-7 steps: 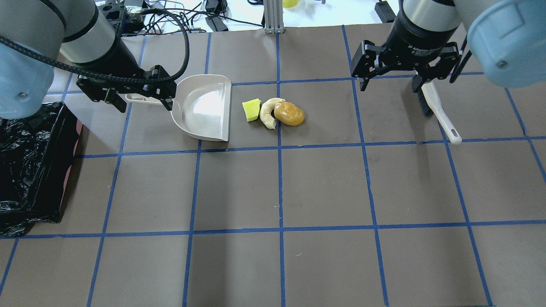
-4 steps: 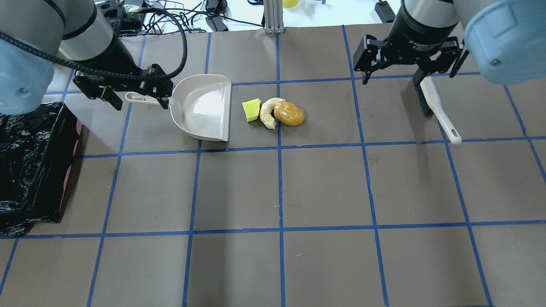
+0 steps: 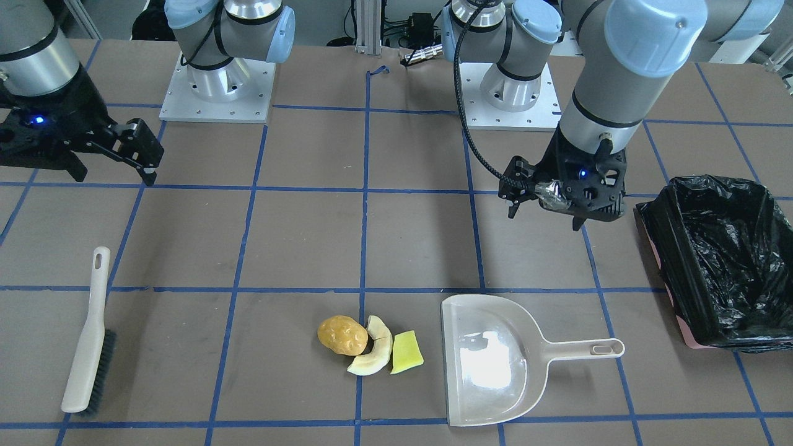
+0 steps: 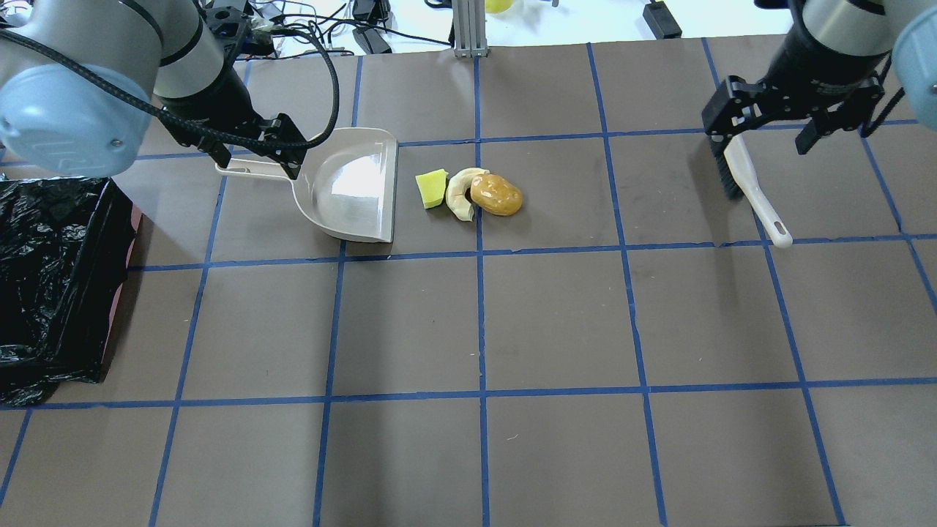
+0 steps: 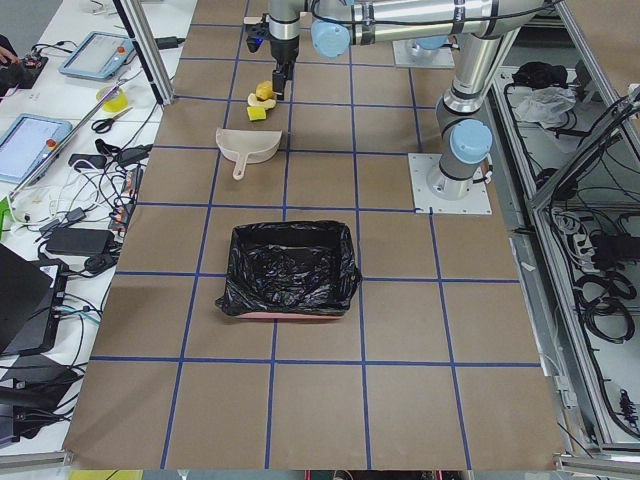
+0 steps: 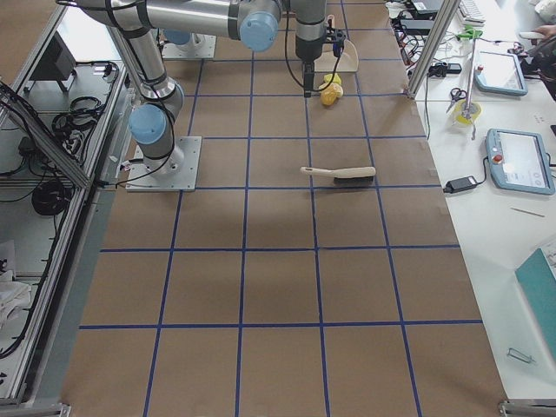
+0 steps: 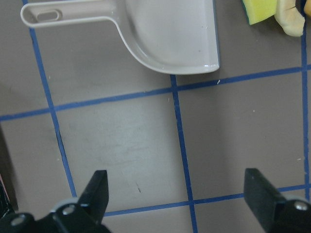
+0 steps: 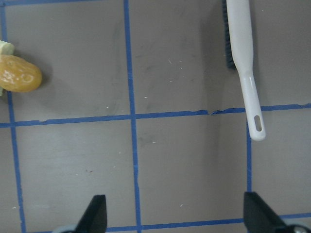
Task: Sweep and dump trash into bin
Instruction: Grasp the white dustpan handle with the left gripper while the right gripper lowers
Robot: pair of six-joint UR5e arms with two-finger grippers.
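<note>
Next, my left gripper travels over to the beige dustpan and closes on the middle of its handle [image 3: 581, 350] [image 7: 71, 13], beside the hole in the handle.
The trash lies in a tight cluster on the mat: a golden-brown lump [image 4: 496, 195] [image 3: 342, 335], a cream curved slice [image 4: 460, 196] and a yellow wedge [image 4: 432, 188]. Just left of it lies a beige dustpan [image 4: 351, 187] [image 7: 170, 34], its mouth facing the trash. My left gripper [image 4: 256, 162] [image 3: 545, 218] hangs open in the air by the dustpan handle, holding nothing. Well right of the trash, my right gripper [image 4: 761, 143] [image 8: 177, 216] hovers open beside a white brush [image 4: 750, 187] [image 8: 243, 53], not touching it. The bin [image 4: 88, 293] [image 3: 663, 248], lined with a black bag, stands at the table's left edge.
Blue tape divides the brown mat into squares. Cables and devices lie beyond the far table edge [image 4: 351, 29]. Both arm bases [image 3: 217, 87] stand on the robot's side. The near half of the mat holds no objects.
The right gripper has moved to the right, away from the trash, and now sits over the brush head's right side. The left gripper has shifted slightly right over the dustpan handle. Both remain open.
</note>
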